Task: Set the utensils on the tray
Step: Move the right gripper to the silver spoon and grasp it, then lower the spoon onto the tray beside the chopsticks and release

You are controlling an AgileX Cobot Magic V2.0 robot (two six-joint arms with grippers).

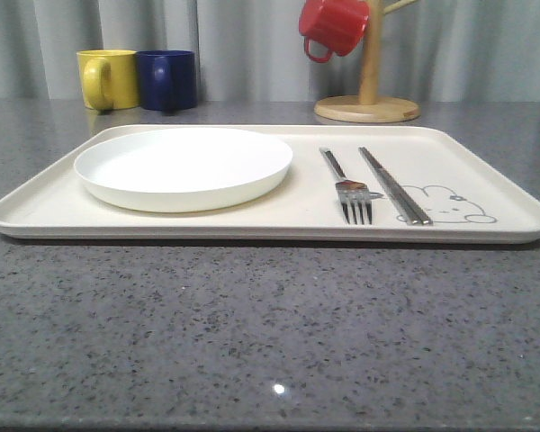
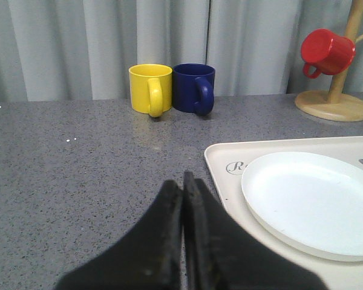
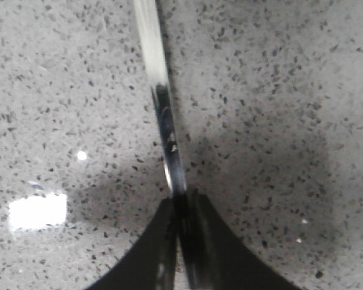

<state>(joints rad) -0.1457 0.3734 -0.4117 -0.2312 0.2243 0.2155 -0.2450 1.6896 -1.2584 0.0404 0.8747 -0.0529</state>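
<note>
I should use my right gripper to set the silver utensil, now held over the speckled grey tabletop, down on the cream tray across the rabbit drawing [image 1: 445,184], beside the chopsticks.
The cream tray [image 1: 252,231] lies across the table with a rabbit drawing at its right. On its right half lie a silver fork [image 1: 351,184] and, beside it, a pair of flat chopsticks [image 1: 393,184]. My right gripper [image 3: 180,202] is shut on the slim handle of a shiny silver utensil [image 3: 160,103], held over the speckled grey tabletop; its far end is out of view. My left gripper [image 2: 183,181] is shut with nothing in it, over the table just beside the tray's [image 2: 221,158] left corner.
A round white plate [image 1: 184,166] fills the tray's left half. At the back stand a yellow mug [image 1: 106,79] and a blue mug [image 1: 166,79]. A red mug [image 1: 335,25] hangs on a wooden mug tree [image 1: 367,106] behind the tray.
</note>
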